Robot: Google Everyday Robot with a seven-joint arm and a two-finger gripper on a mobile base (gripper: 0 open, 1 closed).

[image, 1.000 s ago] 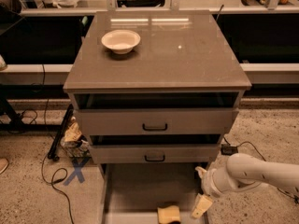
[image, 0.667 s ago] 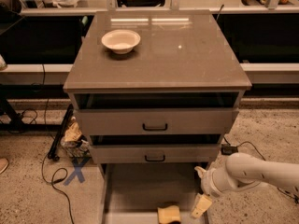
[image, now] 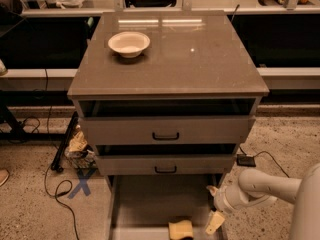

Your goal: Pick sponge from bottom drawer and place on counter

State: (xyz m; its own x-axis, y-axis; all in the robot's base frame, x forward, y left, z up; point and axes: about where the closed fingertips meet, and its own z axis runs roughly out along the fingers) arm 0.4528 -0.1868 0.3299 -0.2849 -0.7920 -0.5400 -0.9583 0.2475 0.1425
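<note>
My gripper is to go next to the pale yellow sponge in the open bottom drawer, where it will close on the sponge's end (image: 188, 230) nearest my gripper.
The pale yellow sponge (image: 181, 229) lies on the floor of the open bottom drawer (image: 150, 199), near its front edge. My gripper (image: 214, 207) hangs at the drawer's right side wall, a little right of and above the sponge. Its cream fingers (image: 215, 222) stand spread apart, one near the wall top and one lower. It holds nothing. The counter (image: 200, 59) is the glossy grey-brown top of the cabinet, above the two upper drawers.
A cream round bowl (image: 129, 43) sits on the counter's back left. The two upper drawers (image: 165, 131) with black handles are closed. Cables and a bag (image: 77, 149) lie on the floor at the left. A blue X (image: 81, 183) marks the floor.
</note>
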